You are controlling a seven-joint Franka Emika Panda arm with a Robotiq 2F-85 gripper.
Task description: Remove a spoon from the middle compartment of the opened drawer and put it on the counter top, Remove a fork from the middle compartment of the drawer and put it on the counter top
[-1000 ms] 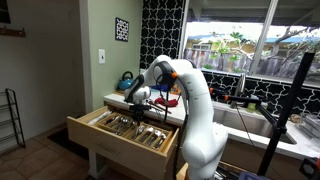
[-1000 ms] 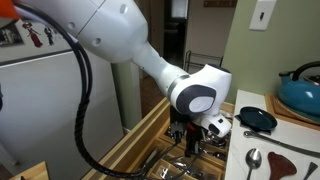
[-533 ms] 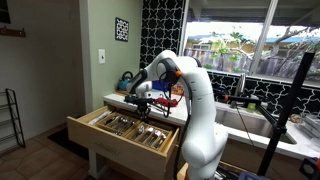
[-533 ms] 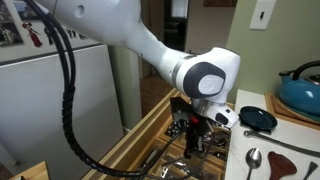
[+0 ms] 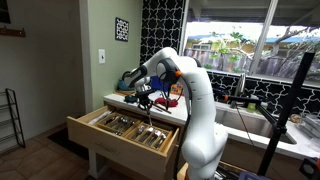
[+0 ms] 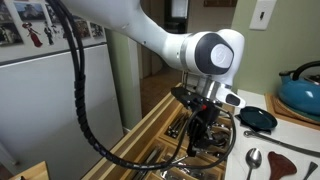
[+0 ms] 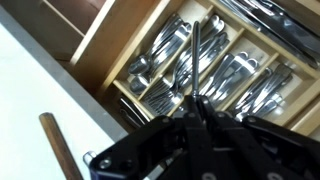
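My gripper needs to release the fork on the counter top between the spoon and the open drawer [image 5: 148,106]. The fork now dangles over the drawer's cutlery.
The drawer [image 5: 112,134] stands open below the counter top [image 5: 118,99]. My gripper [image 5: 146,99] hangs above it, shut on a long slim metal utensil, seemingly a fork [image 6: 193,152], which dangles over the cutlery. In the wrist view the fork [image 7: 194,55] runs from my gripper [image 7: 193,100] out over the middle compartment [image 7: 218,52] of the drawer [image 7: 108,45]. A spoon [image 6: 253,160] lies on the counter top [image 6: 300,140] near the drawer edge.
A blue kettle [image 6: 300,88], a dark round pan [image 6: 258,119] and a brown-handled tool [image 6: 290,168] sit on the counter. The side compartments hold several more pieces of cutlery [image 7: 262,88]. A white fridge [image 6: 60,100] stands beyond the drawer.
My gripper has risen out of the drawer with the fork held in it, and the arm has swung upward.
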